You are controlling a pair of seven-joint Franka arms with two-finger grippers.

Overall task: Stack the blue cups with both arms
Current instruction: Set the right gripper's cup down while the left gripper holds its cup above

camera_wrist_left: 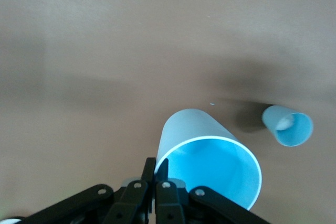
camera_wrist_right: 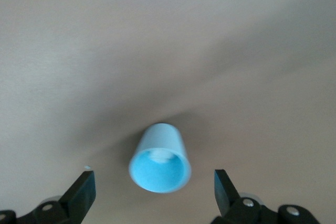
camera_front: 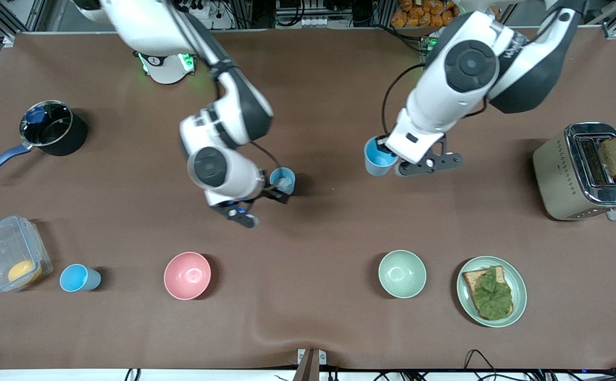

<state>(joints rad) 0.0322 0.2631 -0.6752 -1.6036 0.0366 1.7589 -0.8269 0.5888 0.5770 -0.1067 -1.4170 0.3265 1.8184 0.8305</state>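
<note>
Next, my left gripper lets go of the light-blue cup inside the blue cup (camera_front: 282, 177) (camera_wrist_left: 289, 126) that stands under my open right gripper. The held cup is above the table's middle.
My left gripper (camera_front: 388, 153) is shut on the rim of a light-blue cup (camera_front: 376, 157) and holds it above the middle of the table. In the left wrist view the fingers (camera_wrist_left: 156, 169) pinch the wall of this cup (camera_wrist_left: 210, 161). A second blue cup (camera_front: 283, 180) stands upright on the table, also seen in the left wrist view (camera_wrist_left: 287, 125). My right gripper (camera_front: 261, 203) is open just above it. In the right wrist view this cup (camera_wrist_right: 160, 158) lies between the spread fingers (camera_wrist_right: 155, 187), untouched. A third blue cup (camera_front: 79, 278) stands near the front camera, toward the right arm's end.
A pink bowl (camera_front: 187, 275) and a green bowl (camera_front: 402, 273) stand near the front camera. A plate with toast (camera_front: 491, 291), a toaster (camera_front: 585, 170), a black pot (camera_front: 51, 127) and a clear box (camera_front: 9, 253) sit toward the table's ends.
</note>
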